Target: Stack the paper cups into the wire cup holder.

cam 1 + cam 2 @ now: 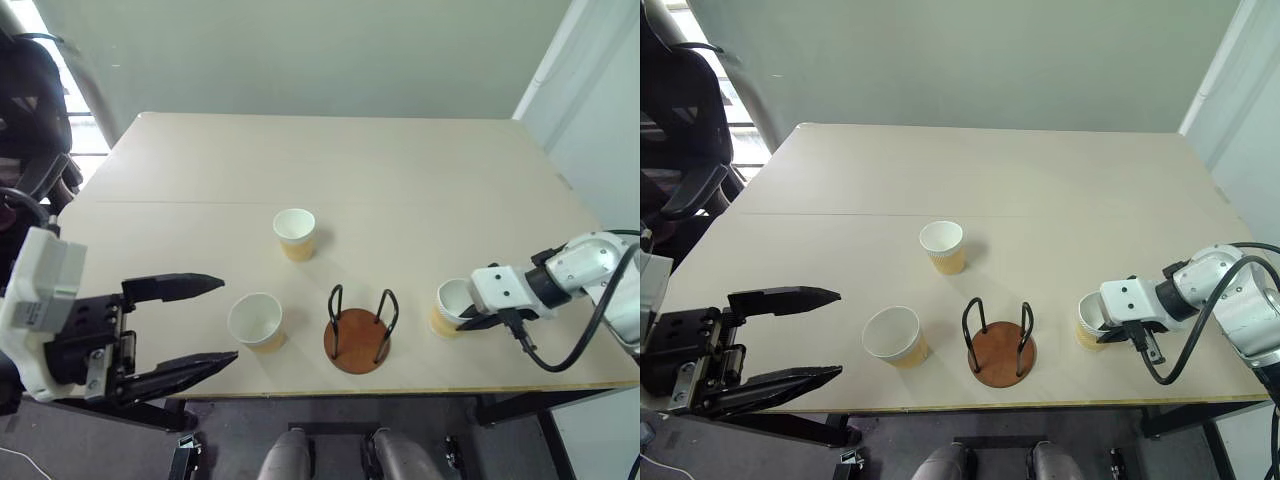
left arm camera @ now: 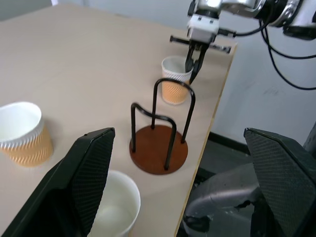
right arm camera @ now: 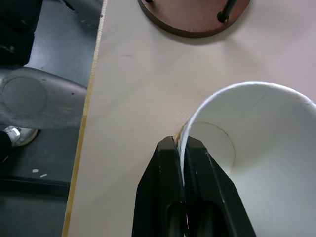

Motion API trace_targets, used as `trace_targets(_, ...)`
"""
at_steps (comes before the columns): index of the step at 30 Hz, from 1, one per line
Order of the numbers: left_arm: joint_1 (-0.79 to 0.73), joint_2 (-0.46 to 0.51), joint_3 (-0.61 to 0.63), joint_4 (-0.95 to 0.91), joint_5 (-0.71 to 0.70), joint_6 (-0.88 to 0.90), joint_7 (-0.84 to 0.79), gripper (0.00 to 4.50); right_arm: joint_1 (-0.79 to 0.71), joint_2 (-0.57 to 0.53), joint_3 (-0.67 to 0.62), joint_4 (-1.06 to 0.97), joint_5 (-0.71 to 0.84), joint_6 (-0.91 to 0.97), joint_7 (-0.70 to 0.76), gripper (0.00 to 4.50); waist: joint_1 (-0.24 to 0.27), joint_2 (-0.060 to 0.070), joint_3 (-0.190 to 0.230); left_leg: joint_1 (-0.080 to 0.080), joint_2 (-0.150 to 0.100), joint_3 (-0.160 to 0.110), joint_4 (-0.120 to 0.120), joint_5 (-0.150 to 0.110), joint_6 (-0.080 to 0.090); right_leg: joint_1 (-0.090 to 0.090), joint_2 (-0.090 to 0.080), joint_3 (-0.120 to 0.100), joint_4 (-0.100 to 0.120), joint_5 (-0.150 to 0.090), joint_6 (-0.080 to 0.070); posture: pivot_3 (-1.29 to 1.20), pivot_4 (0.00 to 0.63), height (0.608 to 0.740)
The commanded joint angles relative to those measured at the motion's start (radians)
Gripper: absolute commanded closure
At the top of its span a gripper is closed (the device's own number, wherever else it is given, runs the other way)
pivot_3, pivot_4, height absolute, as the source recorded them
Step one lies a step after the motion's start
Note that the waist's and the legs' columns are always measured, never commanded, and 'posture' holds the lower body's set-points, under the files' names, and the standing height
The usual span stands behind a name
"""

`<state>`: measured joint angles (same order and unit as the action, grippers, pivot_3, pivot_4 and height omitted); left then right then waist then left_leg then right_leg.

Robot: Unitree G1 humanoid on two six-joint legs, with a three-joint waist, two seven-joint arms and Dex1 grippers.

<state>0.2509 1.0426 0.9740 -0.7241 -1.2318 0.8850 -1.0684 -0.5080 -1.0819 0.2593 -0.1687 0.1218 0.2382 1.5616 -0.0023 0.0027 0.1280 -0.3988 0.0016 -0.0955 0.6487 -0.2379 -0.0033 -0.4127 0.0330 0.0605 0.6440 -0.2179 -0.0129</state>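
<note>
Next, I release the paper cup from my right gripper on the brown disc [image 1: 356,344] between the black wire loops of the holder.
Three paper cups stand upright on the table: one at mid-table [image 1: 295,234], one near the front [image 1: 256,321] left of the wire cup holder [image 1: 357,342], and one [image 1: 450,306] to its right. The holder's brown disc and black wire loops are empty. My right gripper [image 3: 183,145] is shut on the rim of the right cup [image 3: 256,143], one finger inside the wall and one outside. My left gripper [image 1: 839,333] hangs open at the front left, short of the front cup, with nothing between its fingers [image 2: 84,182].
The table's front edge [image 1: 400,388] runs just below the holder and the right cup. A black chair [image 1: 680,110] stands off the table's left side. A pale wall [image 1: 600,110] runs along the right.
</note>
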Motion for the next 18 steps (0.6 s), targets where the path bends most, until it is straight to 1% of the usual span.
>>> trace_targets(1,0.012,-0.005,0.045,-0.018,0.006,-0.027,-0.003,0.0,-0.065,-0.005,-0.034,0.003,0.047,0.007,0.041,4.48,0.0,0.0,0.0,0.0,0.0,0.0,0.0,0.0,0.0,0.0,0.0,0.0,0.0,0.0,0.0,0.0,0.15,0.74)
trace_targets(2,0.019,-0.006,0.049,-0.019,0.01,-0.029,-0.004,0.0,-0.087,-0.007,-0.042,0.01,0.065,0.01,0.048,4.48,-0.001,0.0,0.0,0.0,0.0,0.0,0.0,0.0,0.0,0.0,0.0,0.0,0.0,0.0,0.0,0.0,0.15,0.74)
trace_targets(4,0.04,-0.008,0.057,-0.02,0.028,-0.029,-0.012,0.0,-0.155,-0.019,-0.061,0.021,0.155,0.048,0.053,4.48,-0.002,0.001,0.0,0.0,0.0,0.0,0.0,0.0,0.0,0.0,0.0,0.0,0.0,0.0,0.0,0.0,0.15,0.74)
trace_targets(8,0.073,-0.014,0.057,-0.023,0.061,-0.042,-0.027,0.0,-0.311,-0.047,-0.076,0.082,0.295,0.07,0.053,4.48,-0.005,0.001,0.001,0.0,0.0,0.0,-0.001,0.0,0.0,-0.001,0.001,0.001,0.0,-0.001,0.0,0.0,0.15,0.74)
trace_targets(10,0.088,-0.014,0.057,-0.027,0.079,-0.046,-0.035,0.0,-0.403,-0.039,-0.087,0.091,0.394,0.1,0.053,4.48,-0.005,0.001,0.001,0.0,0.0,0.0,-0.001,0.0,0.0,-0.001,0.001,0.001,0.0,-0.002,-0.001,0.0,0.15,0.74)
trace_targets(11,0.094,-0.015,0.058,-0.028,0.085,-0.048,-0.038,0.0,-0.443,-0.023,-0.095,0.086,0.442,0.124,0.053,4.48,-0.006,0.002,0.001,0.0,0.0,0.0,-0.002,0.0,0.0,-0.001,0.001,0.001,0.0,-0.002,-0.002,0.0,0.15,0.74)
trace_targets(14,0.123,-0.012,0.054,-0.029,0.128,-0.056,-0.054,0.0,-0.526,0.096,-0.139,0.02,0.587,0.266,0.039,4.48,-0.008,0.001,0.001,0.0,0.001,0.0,-0.003,0.0,0.0,-0.002,0.002,0.001,0.0,-0.004,-0.003,0.0,0.15,0.74)
trace_targets(15,0.127,-0.014,0.051,-0.03,0.134,-0.06,-0.056,0.0,-0.531,0.123,-0.145,-0.012,0.628,0.308,0.032,4.48,-0.009,0.001,0.001,0.0,0.001,0.0,-0.003,0.0,-0.001,-0.001,0.003,0.001,0.0,-0.004,-0.004,0.0,0.15,0.74)
trace_targets(18,0.126,-0.019,0.047,-0.038,0.127,-0.065,-0.048,0.0,-0.498,0.177,-0.115,-0.1,0.649,0.365,0.007,4.48,-0.008,0.001,0.0,0.0,0.004,0.0,-0.003,0.001,-0.002,-0.001,0.006,0.002,0.0,-0.006,-0.006,0.0,0.15,0.74)
